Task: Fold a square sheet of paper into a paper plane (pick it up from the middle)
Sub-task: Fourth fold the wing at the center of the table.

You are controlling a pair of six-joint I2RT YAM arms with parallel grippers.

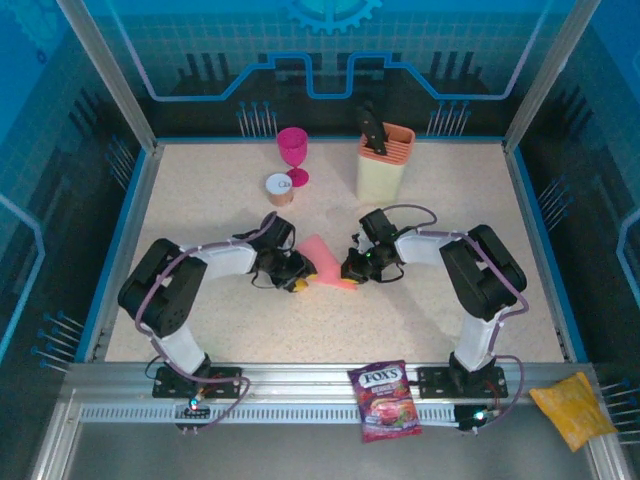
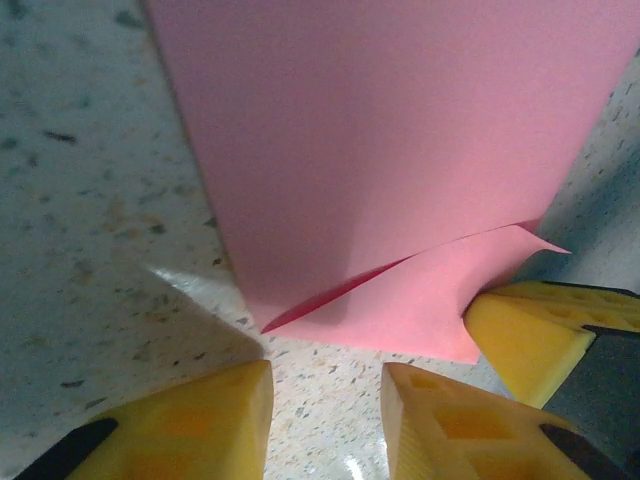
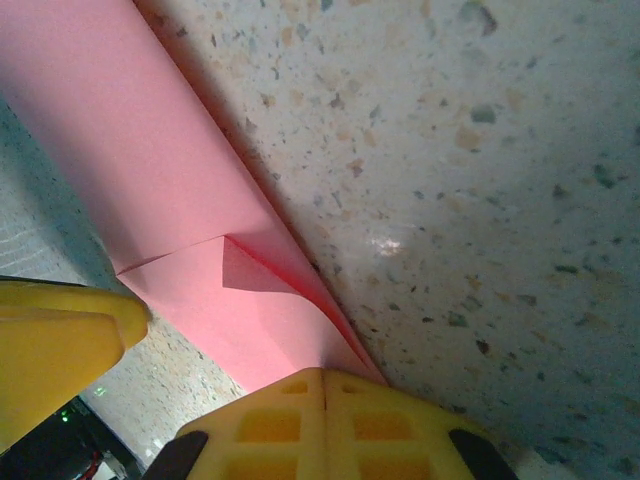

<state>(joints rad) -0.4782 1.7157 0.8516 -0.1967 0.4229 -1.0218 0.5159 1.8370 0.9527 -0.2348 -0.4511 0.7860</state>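
Note:
I can see the loose flap gaping at its fold, so I will pinch the flap's edge (image 2: 312, 338) beside the paper's loose corner with my left gripper before my right gripper opens.
The square sheet of paper (image 1: 322, 258) is salmon pink and lies folded over on the speckled table between my two grippers. In the left wrist view the paper (image 2: 380, 150) shows a crease and a loose lower flap, just ahead of my left gripper (image 2: 325, 400). Its yellow fingers (image 2: 200, 420) stand apart with bare table between them. My right gripper (image 3: 325, 378) is shut, its tips pressed together on the paper's (image 3: 150, 170) near corner. In the top view the left gripper (image 1: 298, 276) and right gripper (image 1: 352, 272) flank the sheet.
A magenta goblet (image 1: 293, 152) and a can (image 1: 279, 189) stand at the back. To their right is a beige holder (image 1: 383, 170) with a black tool. A purple candy bag (image 1: 385, 400) and a yellow bag (image 1: 572, 408) lie on the near rail.

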